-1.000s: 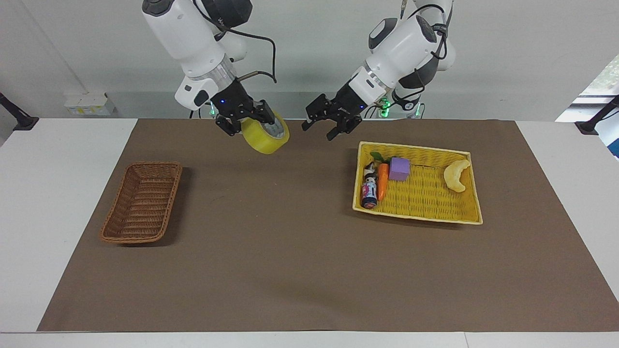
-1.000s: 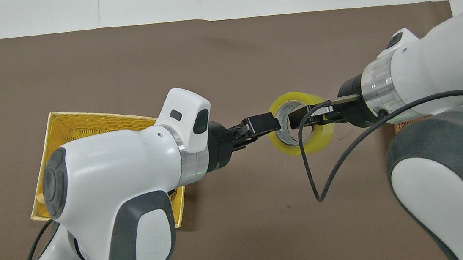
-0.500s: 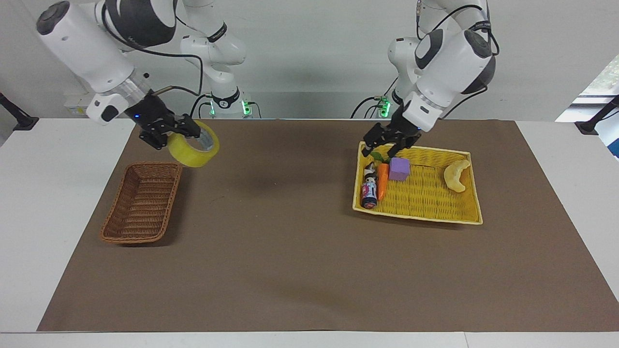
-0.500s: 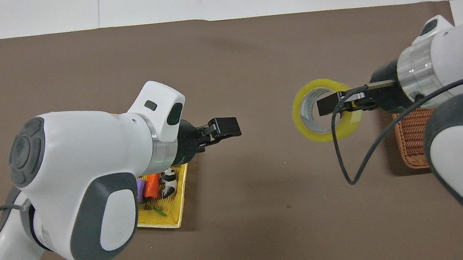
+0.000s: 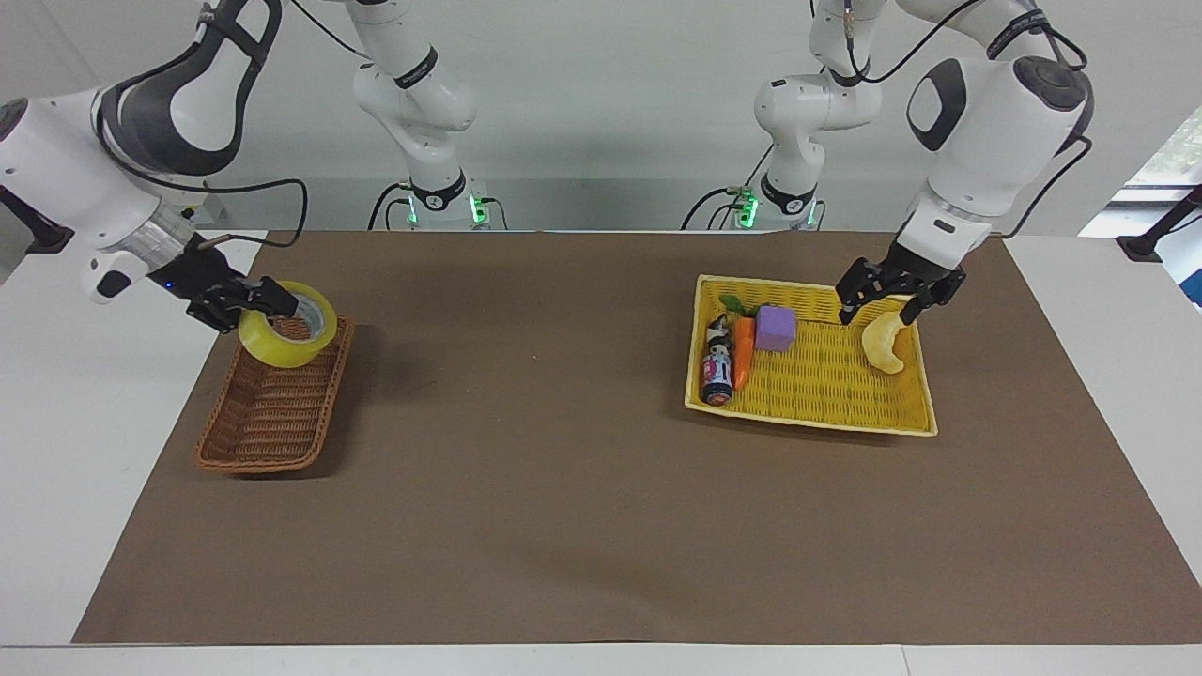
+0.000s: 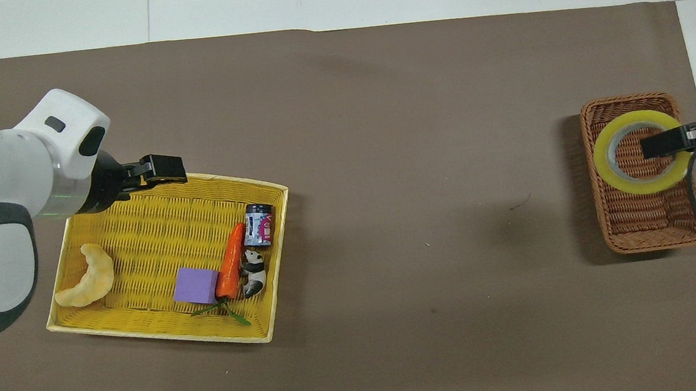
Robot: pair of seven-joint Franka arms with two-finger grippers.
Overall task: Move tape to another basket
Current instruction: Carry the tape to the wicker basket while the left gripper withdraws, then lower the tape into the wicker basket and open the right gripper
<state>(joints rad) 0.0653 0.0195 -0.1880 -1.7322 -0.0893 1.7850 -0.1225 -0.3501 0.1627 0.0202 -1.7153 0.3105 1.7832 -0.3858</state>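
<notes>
Next, I should lower the yellow tape roll, now hanging well above the rim, and let go of it with my right gripper on the middle of the dark brown wicker basket's bottom (image 6: 646, 166).
The yellow tape roll (image 5: 274, 350) hangs in my right gripper (image 5: 252, 302), which is shut on its rim. The roll is over the middle of the dark brown wicker basket (image 5: 268, 422), well above the rim. In the overhead view the tape (image 6: 604, 159) covers the basket's (image 6: 645, 227) upper-middle part, with the right gripper (image 6: 662, 143) reaching into its core. My left gripper (image 5: 890, 297) is open and empty over the yellow tray basket (image 5: 817, 420), above the pale crescent toy (image 5: 887, 343).
The yellow tray basket (image 6: 163, 331) holds a carrot (image 6: 231, 270), a purple block (image 6: 196, 285), a small bottle (image 6: 259, 224), a panda figure (image 6: 253, 275) and the crescent toy (image 6: 88, 285). A brown mat (image 5: 563, 488) covers the table between the baskets.
My right gripper carried the tape from the table's middle to over the brown basket and lowered it. My left gripper drew back over the yellow tray basket, toward its own end.
</notes>
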